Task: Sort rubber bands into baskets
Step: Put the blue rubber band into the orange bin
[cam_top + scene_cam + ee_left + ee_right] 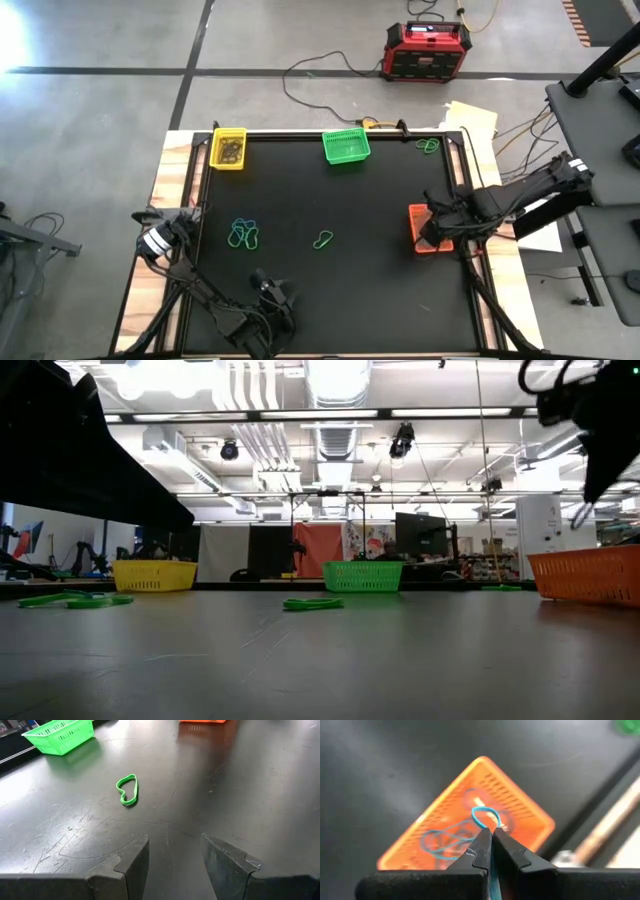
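The loop of the blue rubber band sticks out past my right gripper's fingertips over the inside of the orange basket, so I need to open the fingers next and drop the band inside (462, 842).
My right gripper (491, 834) hangs over the orange basket (520, 805) at the table's right edge, shut on a blue rubber band (484, 814). More blue bands (440, 842) lie inside that basket. My left gripper (175, 845) stands open and holds nothing near the table's front edge, pointing at a green rubber band (127, 790) lying flat on the black mat. A cluster of green and teal bands (245, 234) lies left of centre. At the far edge stand the yellow basket (228, 149) and the green basket (346, 147). My right gripper pinches the blue rubber band between its two fingertips, coming from above and pointing steeply down. A small loop of the band (479, 812) sticks out past the tips. The band is lifted clear above the orange basket's floor.
Two green bands (427, 145) lie at the far right corner of the mat. Off the table stand a red and black box (428, 52) and cables on the floor. The mat's middle (380, 210) is bare but for one green band.
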`<state>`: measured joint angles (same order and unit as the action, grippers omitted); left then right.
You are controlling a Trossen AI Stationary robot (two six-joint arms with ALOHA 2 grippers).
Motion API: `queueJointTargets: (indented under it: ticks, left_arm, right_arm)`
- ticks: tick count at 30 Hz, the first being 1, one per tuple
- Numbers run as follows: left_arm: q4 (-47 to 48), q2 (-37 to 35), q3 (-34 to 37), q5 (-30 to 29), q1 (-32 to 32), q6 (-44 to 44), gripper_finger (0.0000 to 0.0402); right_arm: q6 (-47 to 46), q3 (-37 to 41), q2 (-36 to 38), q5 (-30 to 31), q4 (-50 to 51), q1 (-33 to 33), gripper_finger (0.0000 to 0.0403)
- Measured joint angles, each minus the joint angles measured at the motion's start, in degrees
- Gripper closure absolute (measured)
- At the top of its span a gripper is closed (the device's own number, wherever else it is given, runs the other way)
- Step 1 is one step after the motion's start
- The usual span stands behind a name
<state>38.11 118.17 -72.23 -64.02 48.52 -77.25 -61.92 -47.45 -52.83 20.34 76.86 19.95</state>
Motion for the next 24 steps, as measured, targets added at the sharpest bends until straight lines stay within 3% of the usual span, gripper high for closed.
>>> queueJointTargets:
  ticks: [10, 17, 24]
  left_arm:
    - [-0.6, 0.0, 0.0, -0.1, -0.6, 0.1, 0.0237]
    - [-0.5, 0.0, 0.1, -0.9, -1.1, 0.6, 0.0237]
    - [-0.5, 0.0, 0.1, -1.6, -1.1, 0.6, 0.0237]
  right_arm:
    - [-6.0, 13.2, -3.5, -2.3, -11.1, -4.2, 0.0394]
    - [-2.2, 15.2, -7.3, -2.8, -17.3, -10.2, 0.0394]
    - [1.9, 15.5, -10.8, -3.5, -19.5, -12.1, 0.0394]
